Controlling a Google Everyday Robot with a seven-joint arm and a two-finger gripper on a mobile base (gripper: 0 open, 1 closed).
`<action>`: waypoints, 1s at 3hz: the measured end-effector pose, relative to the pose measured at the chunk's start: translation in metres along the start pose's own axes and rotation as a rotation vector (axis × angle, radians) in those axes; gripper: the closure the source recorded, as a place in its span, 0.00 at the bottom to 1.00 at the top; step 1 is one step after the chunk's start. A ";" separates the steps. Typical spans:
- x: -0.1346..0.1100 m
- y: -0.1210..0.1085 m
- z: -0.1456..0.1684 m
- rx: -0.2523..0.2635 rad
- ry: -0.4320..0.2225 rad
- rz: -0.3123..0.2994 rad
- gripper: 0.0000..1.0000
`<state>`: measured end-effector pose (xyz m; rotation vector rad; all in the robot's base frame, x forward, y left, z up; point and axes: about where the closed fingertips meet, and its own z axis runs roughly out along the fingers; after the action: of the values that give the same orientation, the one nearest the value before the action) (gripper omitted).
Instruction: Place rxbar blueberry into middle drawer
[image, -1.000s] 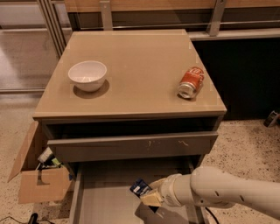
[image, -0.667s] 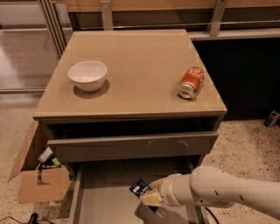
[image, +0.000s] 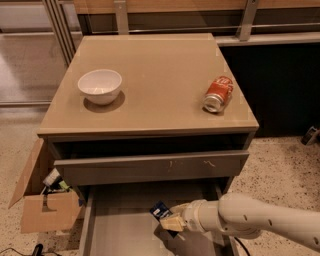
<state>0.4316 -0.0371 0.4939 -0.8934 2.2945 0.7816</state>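
Next, my gripper lets go of the rxbar blueberry near the centre of the middle drawer's flat bottom (image: 166, 226), just below my fingers.
The middle drawer (image: 120, 227) stands pulled out below the cabinet top, a wide grey tray with a flat floor. My gripper (image: 167, 220) reaches in from the right on a white arm and sits just over the drawer's floor, right of its middle. The rxbar blueberry (image: 160, 211), a small dark wrapper with white print, sticks out to the upper left from between the tan fingertips (image: 174, 223). The gripper is shut on it. Only the bar's end shows; the rest is hidden by the fingers.
The top drawer (image: 150, 167), with a white-scuffed front, is slightly open above. On the cabinet top stand a white bowl (image: 100, 85) and a red-orange soda can (image: 218, 93) on its side. A cardboard box (image: 42, 205) with clutter sits on the floor at left.
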 end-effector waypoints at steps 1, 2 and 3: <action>-0.002 -0.035 0.019 -0.005 -0.084 0.021 1.00; -0.001 -0.053 0.028 0.003 -0.113 0.020 1.00; 0.007 -0.064 0.035 0.000 -0.057 0.007 1.00</action>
<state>0.4831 -0.0552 0.4453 -0.8531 2.2491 0.7996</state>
